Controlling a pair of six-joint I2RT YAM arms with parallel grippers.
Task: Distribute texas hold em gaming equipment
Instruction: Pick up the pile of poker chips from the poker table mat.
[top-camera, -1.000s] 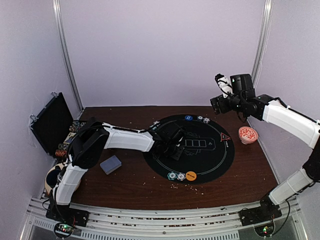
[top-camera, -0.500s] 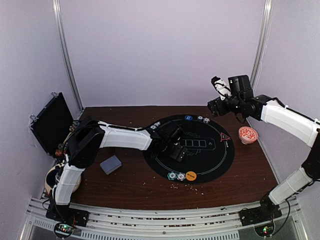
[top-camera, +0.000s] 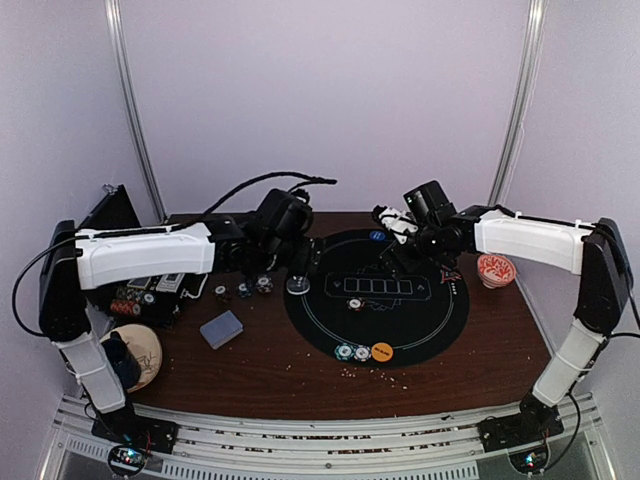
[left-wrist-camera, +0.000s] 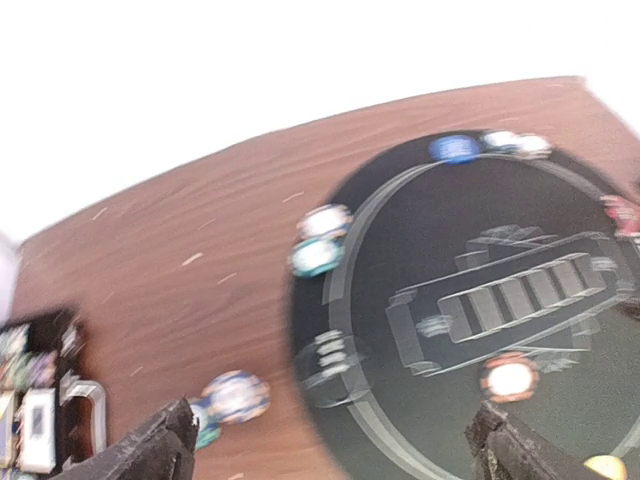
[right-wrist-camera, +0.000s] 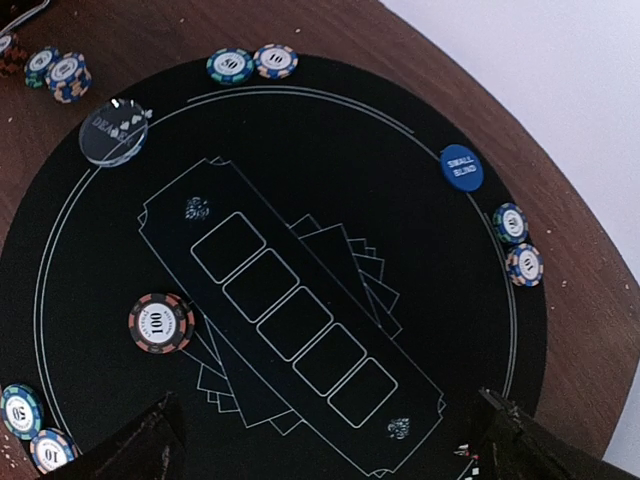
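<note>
Next, my right gripper moves over to the red-black chip near the middle of the black mat and then closes on the chip's sides (top-camera: 356, 304) (right-wrist-camera: 161, 323).
The left gripper (top-camera: 300, 266) hovers open over the left edge of the black mat (top-camera: 420, 320), nothing between its fingers (left-wrist-camera: 150, 450). Below it lie a clear dealer disc (left-wrist-camera: 330, 365) and a blue-white chip (left-wrist-camera: 236, 395) on the wood. The right gripper (top-camera: 397, 256) hangs open and empty above the mat's far side. A red-black 100 chip (right-wrist-camera: 161, 323) lies alone near the mat's middle. A blue small-blind disc (right-wrist-camera: 462, 168) and chip pairs (right-wrist-camera: 517, 243) sit on the rim. Near the front edge are an orange disc (top-camera: 382, 351) and two chips (top-camera: 353, 352). The grey-blue card deck (top-camera: 221, 328) lies left of the mat.
A red-and-white bowl (top-camera: 496, 268) stands right of the mat, beside a red triangle marker (top-camera: 449, 273). An open black case (top-camera: 150, 295) holding chips sits at the left, with loose chips (top-camera: 243, 290) beside it. A round wooden disc (top-camera: 135, 350) lies at the front left.
The left gripper has opened and pulled back from the mat's middle to its left edge, leaving the 100 chip there. The right arm has come down and in over the mat's far side.
</note>
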